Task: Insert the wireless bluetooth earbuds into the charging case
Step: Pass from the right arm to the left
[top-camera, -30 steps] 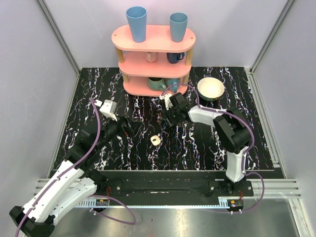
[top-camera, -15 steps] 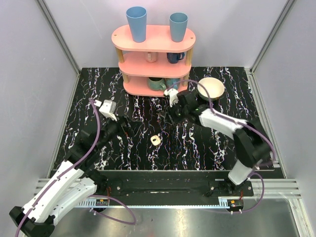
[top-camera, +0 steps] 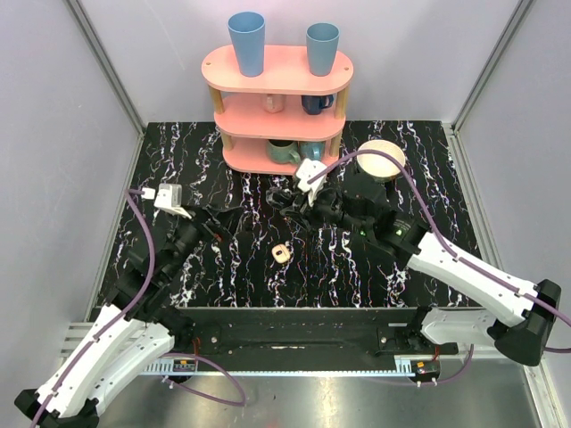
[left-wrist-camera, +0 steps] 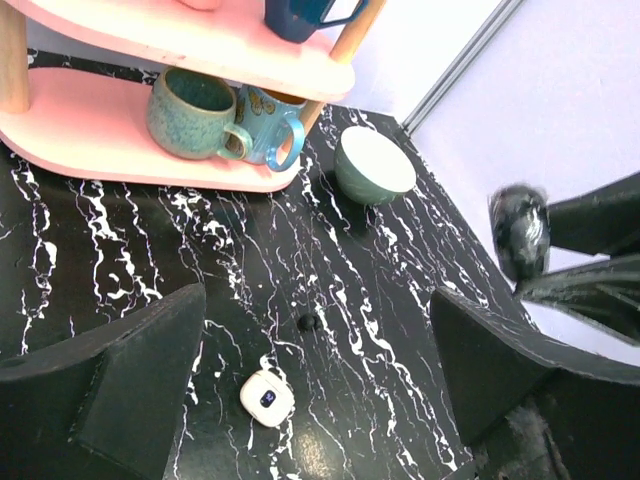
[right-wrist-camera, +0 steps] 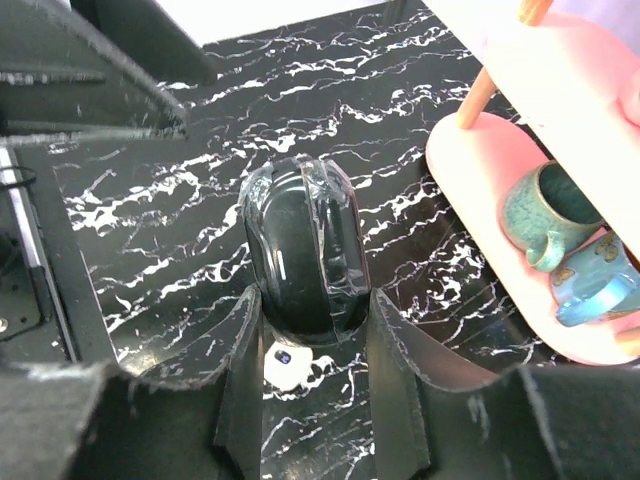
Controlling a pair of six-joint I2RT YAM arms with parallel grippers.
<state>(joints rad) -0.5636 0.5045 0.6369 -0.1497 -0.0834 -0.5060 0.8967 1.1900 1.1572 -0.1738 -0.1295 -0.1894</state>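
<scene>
The robot's left gripper should close on the loose end [top-camera: 276, 197] [left-wrist-camera: 514, 238] of the glossy black oval object that sticks out of the right gripper's fingers.
The charging case [top-camera: 281, 254] is a small cream-white rounded square lying on the black marbled table; the left wrist view [left-wrist-camera: 267, 398] and right wrist view [right-wrist-camera: 285, 362] show a small dark mark on its top. No off-white earbuds show in any view. My right gripper [top-camera: 285, 198] is shut on a glossy black oval object [right-wrist-camera: 305, 255] and holds it above the table, just beyond the case. That object also shows in the left wrist view [left-wrist-camera: 520, 232]. My left gripper [top-camera: 223, 223] is open and empty, left of the case, its jaws wide apart [left-wrist-camera: 320, 390].
A pink three-tier shelf [top-camera: 277, 67] stands at the back with blue cups on top and mugs [left-wrist-camera: 195, 112] on its lower tiers. A cream bowl [top-camera: 382, 159] sits to its right. A tiny black blob [left-wrist-camera: 308, 322] lies on the table beyond the case.
The right arm has risen, its elbow swinging out to the right; its gripper with the black object shifted slightly left and back. The left arm drew back to the left. The case has not moved.
</scene>
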